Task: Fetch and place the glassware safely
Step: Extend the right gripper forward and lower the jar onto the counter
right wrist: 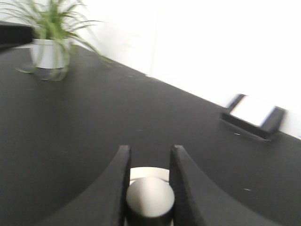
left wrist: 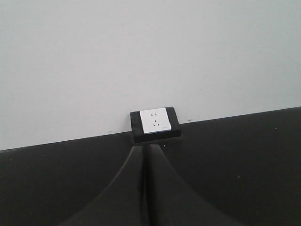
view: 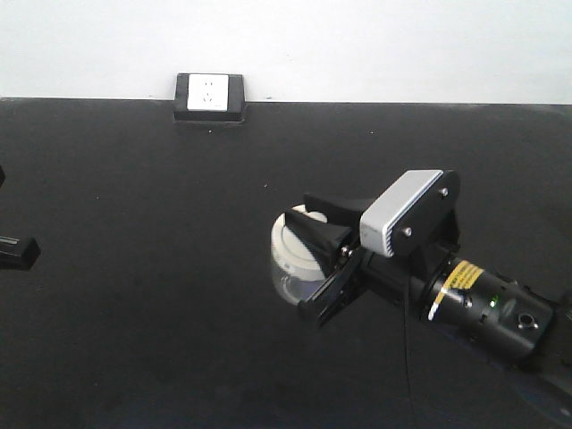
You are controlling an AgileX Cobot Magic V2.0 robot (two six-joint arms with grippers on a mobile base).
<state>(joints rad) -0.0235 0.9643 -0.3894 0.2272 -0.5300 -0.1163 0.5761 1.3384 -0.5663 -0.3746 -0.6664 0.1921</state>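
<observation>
I need to use my right gripper to set the glass jar down and let it go on the bare black table (view: 333, 265) farther forward than that gripper's fingers are now.
The glass jar (view: 290, 279) with its cream-white lid (view: 288, 243) is right of the middle of the black table (view: 143, 268). My right gripper (view: 310, 259) reaches it from the right and is shut on it. In the right wrist view the fingers (right wrist: 120, 181) press both sides of the lid's round knob (right wrist: 149, 198), and the lid's edge (right wrist: 148, 173) shows beyond it. I cannot tell whether the jar rests on the table. My left gripper (left wrist: 146, 153) is shut and empty; only a dark part of it (view: 18, 252) shows at the front view's left edge.
A black box with a white socket face (view: 209, 96) sits at the table's back edge against the white wall; it also shows in the left wrist view (left wrist: 155, 123) and the right wrist view (right wrist: 254, 113). A potted green plant (right wrist: 49, 42) stands at the far left.
</observation>
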